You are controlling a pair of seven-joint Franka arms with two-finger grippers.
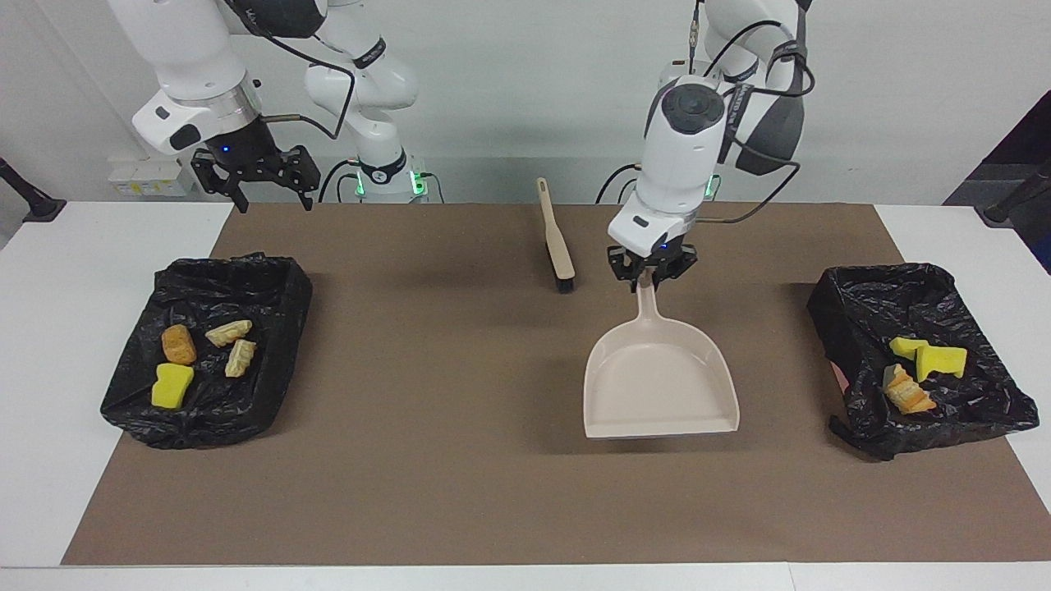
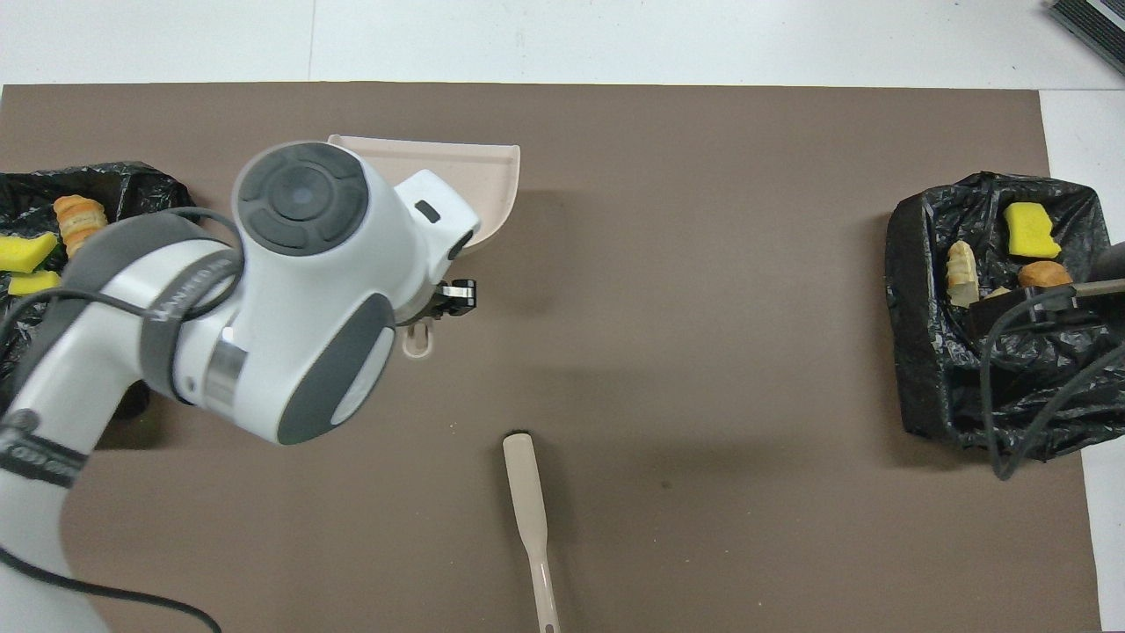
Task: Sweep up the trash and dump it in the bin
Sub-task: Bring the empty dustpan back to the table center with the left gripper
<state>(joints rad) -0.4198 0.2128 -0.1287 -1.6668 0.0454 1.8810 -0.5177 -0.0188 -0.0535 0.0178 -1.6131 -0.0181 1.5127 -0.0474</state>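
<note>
My left gripper needs to release the beige dustpan on the brown mat, straight (image 2: 534, 265) beyond the bristles of the beige brush.
The beige dustpan (image 1: 657, 377) is held up above the middle of the brown mat, its handle (image 1: 647, 300) pointing toward the robots. My left gripper (image 1: 651, 275) is shut on the handle's end; in the overhead view the arm hides most of the pan (image 2: 492, 176). The trash lies in two black-lined bins. The bin (image 1: 205, 287) at the right arm's end holds a yellow chunk (image 1: 172, 386), an orange lump (image 1: 178, 343) and two tan lumps. The bin (image 1: 870, 295) at the left arm's end holds yellow chunks (image 1: 928, 357) and a bread lump (image 1: 907, 392). My right gripper (image 1: 273, 197) is open and empty, raised over the mat's edge near its bin.
The beige brush (image 1: 554, 234) lies on the mat nearer to the robots than the dustpan, bristles toward the table's middle; it also shows in the overhead view (image 2: 532, 519). White table borders the brown mat (image 1: 452, 460) on the left, right and front.
</note>
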